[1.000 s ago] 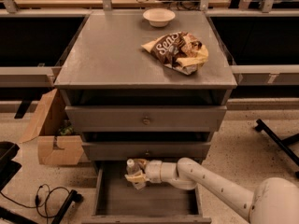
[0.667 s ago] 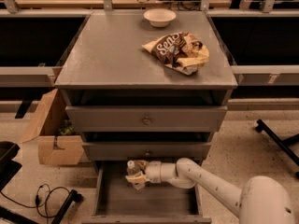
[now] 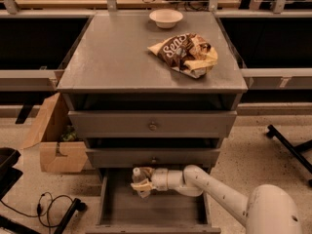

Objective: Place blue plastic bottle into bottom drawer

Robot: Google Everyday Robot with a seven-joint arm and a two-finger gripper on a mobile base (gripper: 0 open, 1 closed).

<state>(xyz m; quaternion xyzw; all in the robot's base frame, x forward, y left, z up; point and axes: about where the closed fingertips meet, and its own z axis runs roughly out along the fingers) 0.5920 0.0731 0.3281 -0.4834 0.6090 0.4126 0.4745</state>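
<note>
I will set the plastic bottle down with my gripper on the bottom drawer's inside (image 3: 134,204), toward the side closest to the cardboard box.
The bottom drawer (image 3: 122,213) is pulled out at the foot of the grey cabinet, its flat floor showing. My gripper (image 3: 142,181) reaches into it from the right, at the back just under the middle drawer front. It is shut on the plastic bottle (image 3: 138,176), a small clear bottle whose white cap points up and left. The bottle is held a little above the drawer floor. My white arm (image 3: 214,189) runs from the lower right.
On the cabinet top (image 3: 112,57) lie a brown chip bag (image 3: 185,53) and a white bowl (image 3: 166,17). Two closed drawer fronts with knobs (image 3: 153,126) are above. A cardboard box (image 3: 56,135) stands left, cables (image 3: 48,204) on the floor, a chair base (image 3: 290,145) right.
The gripper with the bottle has stayed almost in the same place at the back of the drawer; the arm's elbow has shifted slightly.
</note>
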